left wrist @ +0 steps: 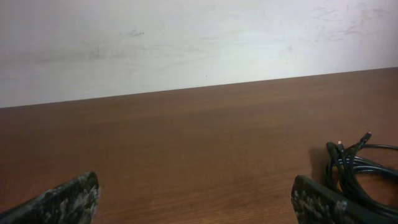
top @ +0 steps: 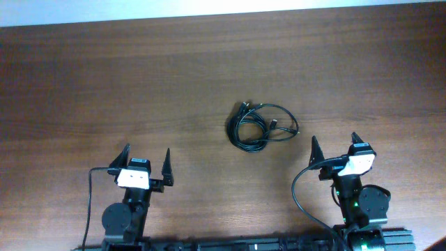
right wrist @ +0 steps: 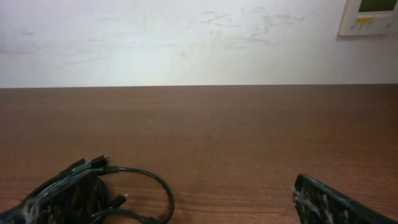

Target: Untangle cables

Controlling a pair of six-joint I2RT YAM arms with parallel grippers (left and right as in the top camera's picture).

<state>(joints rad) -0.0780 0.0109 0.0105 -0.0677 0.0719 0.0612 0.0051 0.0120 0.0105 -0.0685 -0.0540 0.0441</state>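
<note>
The left gripper should next go to the black cables and close on the bundle's coiled side (top: 233, 132) (left wrist: 332, 176) nearest it, opposite the looping loose cord.
The cables (top: 259, 125) are a small tangled bundle of thin black cords with plug ends, lying on the wooden table right of centre. The bundle also shows at the right edge of the left wrist view (left wrist: 360, 168) and at the lower left of the right wrist view (right wrist: 134, 186). My left gripper (top: 145, 162) is open and empty near the front edge, well left of the bundle. My right gripper (top: 336, 145) is open and empty, just right of and nearer than the bundle. Neither gripper touches the cables.
The wooden table (top: 139, 84) runs back to a white wall (right wrist: 186, 37). A wall panel (right wrist: 370, 15) shows at the top right of the right wrist view. Thicker black arm wires (top: 300, 192) loop by the right base.
</note>
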